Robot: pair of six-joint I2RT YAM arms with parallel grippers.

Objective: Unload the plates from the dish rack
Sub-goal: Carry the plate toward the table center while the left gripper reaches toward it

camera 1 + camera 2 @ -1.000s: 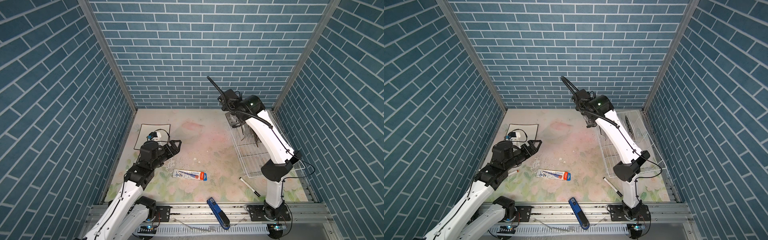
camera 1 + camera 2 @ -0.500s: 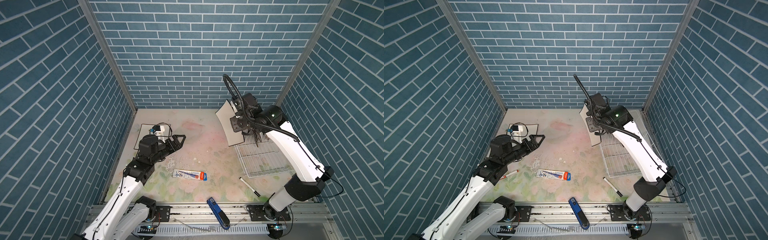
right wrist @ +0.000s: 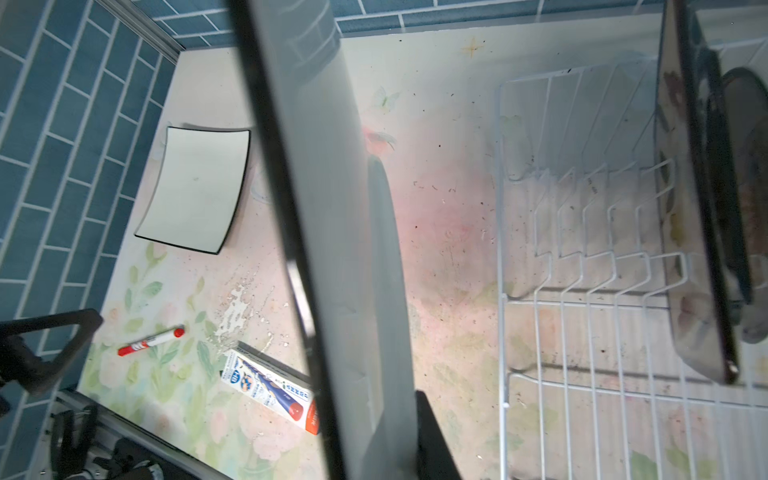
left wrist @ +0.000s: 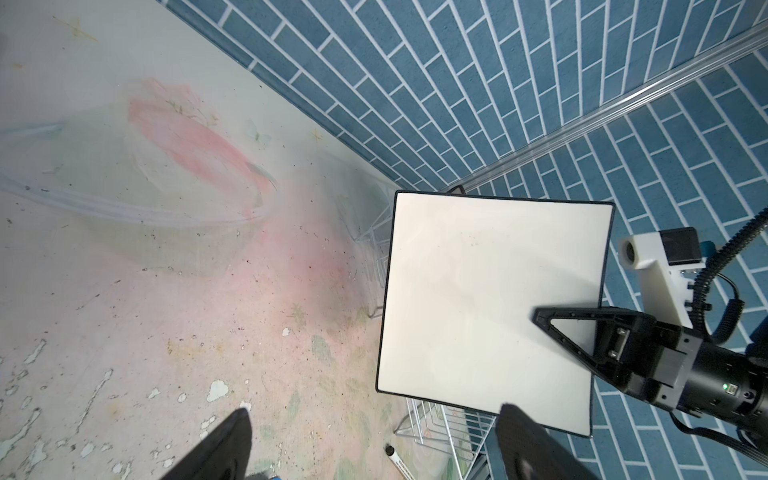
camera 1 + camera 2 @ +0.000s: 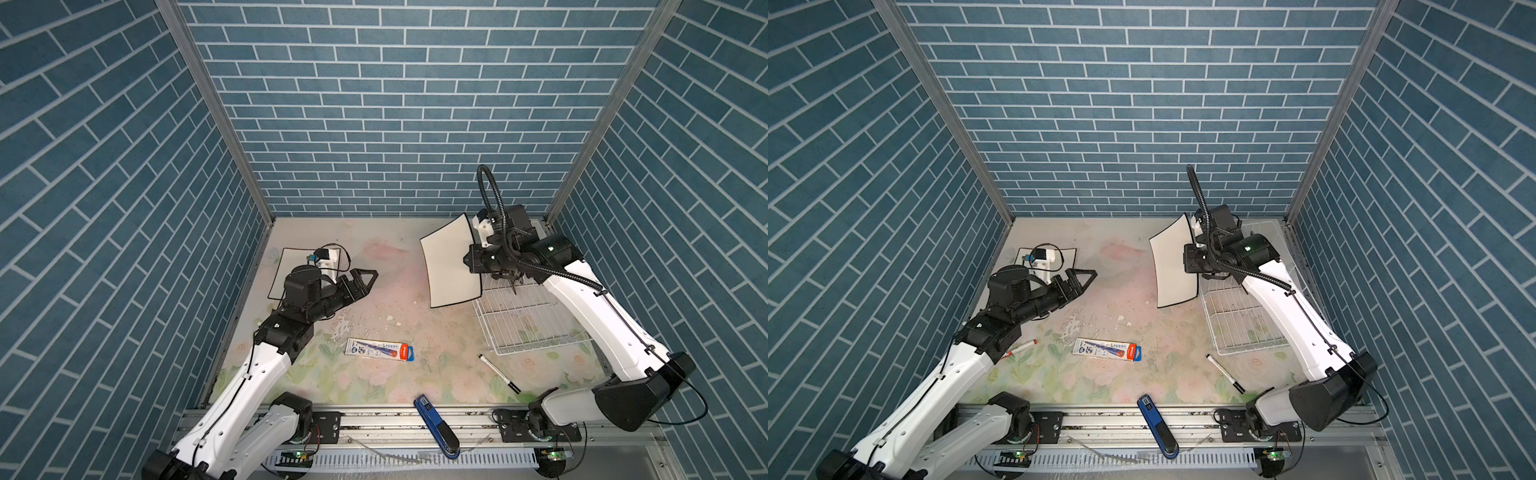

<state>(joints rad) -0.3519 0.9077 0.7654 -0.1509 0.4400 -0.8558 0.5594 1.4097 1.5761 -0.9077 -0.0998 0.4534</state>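
The middle of the square white plate's free edge (image 5: 426,272) (image 4: 386,294) sits directly across from my right gripper, and my left gripper should close there to take over the plate.
My right gripper (image 5: 471,262) is shut on the edge of a square white plate (image 5: 451,266) with a thin black rim. The plate hangs upright in the air just left of the white wire dish rack (image 5: 532,320). In the right wrist view this plate (image 3: 324,208) runs edge-on between the jaws. A flower-painted plate (image 3: 690,208) and a round plate (image 3: 744,166) stand in the dish rack (image 3: 582,249). Another square plate (image 5: 284,270) lies flat at the back left. My left gripper (image 5: 365,276) is open and empty beside it, facing the held plate (image 4: 490,299).
A blue and white carton (image 5: 380,349) lies mid-table. A black pen (image 5: 498,374) lies in front of the rack, a blue stapler (image 5: 436,426) on the front rail, and a red marker (image 5: 1017,349) near the left arm. Brick walls close in three sides.
The right arm has swung the plate away from above the rack's back, down and left toward the table's middle. The left gripper has moved a little right, still open.
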